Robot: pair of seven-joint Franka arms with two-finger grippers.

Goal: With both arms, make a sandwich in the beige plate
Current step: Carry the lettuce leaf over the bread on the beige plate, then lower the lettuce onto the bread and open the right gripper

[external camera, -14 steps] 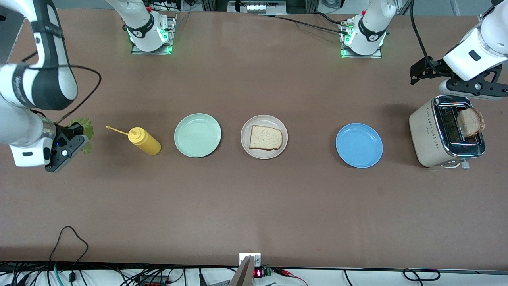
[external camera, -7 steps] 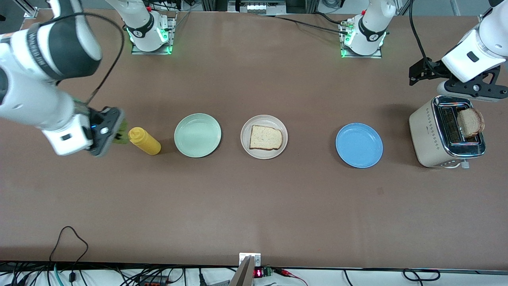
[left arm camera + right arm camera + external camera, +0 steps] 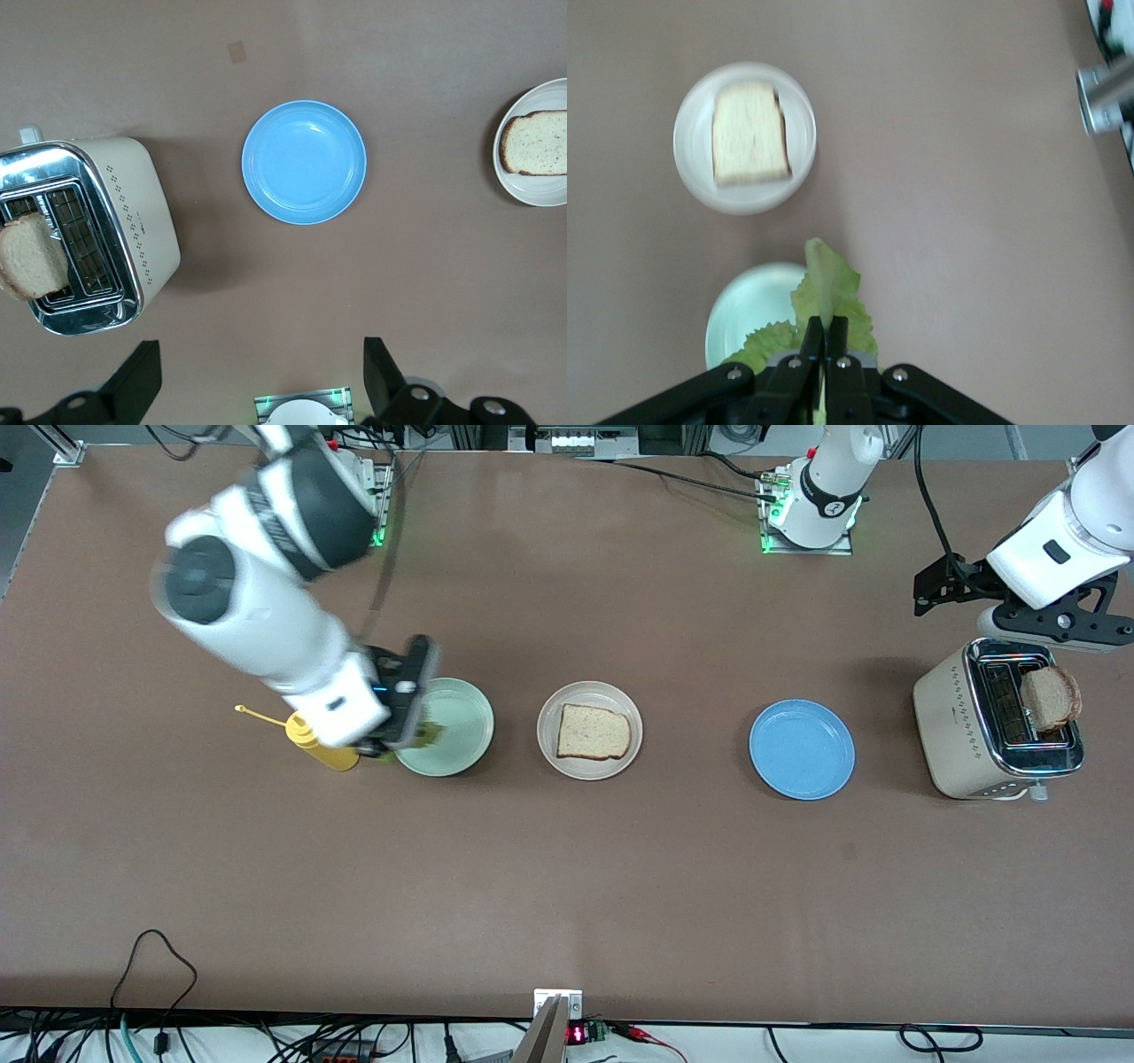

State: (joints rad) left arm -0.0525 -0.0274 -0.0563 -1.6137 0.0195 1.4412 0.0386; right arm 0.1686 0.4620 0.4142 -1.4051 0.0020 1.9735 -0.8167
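The robot's right gripper should release the lettuce leaf, held over the mint green plate's edge, on top of the bread slice on the beige plate [image 3: 591, 740] [image 3: 755, 140].
The beige plate [image 3: 589, 730] sits mid-table with one bread slice [image 3: 594, 732] on it; both also show in the right wrist view [image 3: 744, 137]. My right gripper [image 3: 824, 341] is shut on a crinkly green lettuce leaf [image 3: 828, 297] and holds it in the air over the edge of the mint green plate [image 3: 447, 731]. In the front view the right gripper [image 3: 403, 731] hides most of the leaf [image 3: 430, 733]. A second bread slice [image 3: 1050, 698] stands in the toaster [image 3: 992, 722]. My left gripper [image 3: 1032, 615] is open and empty, above the table beside the toaster.
A yellow squeeze bottle [image 3: 321, 742] lies beside the mint green plate, toward the right arm's end. A blue plate [image 3: 802, 748] lies between the beige plate and the toaster; it also shows in the left wrist view [image 3: 304, 161].
My right arm has swung from its end of the table, past the yellow bottle, to over the mint green plate, carrying the lettuce. The left arm has barely moved.
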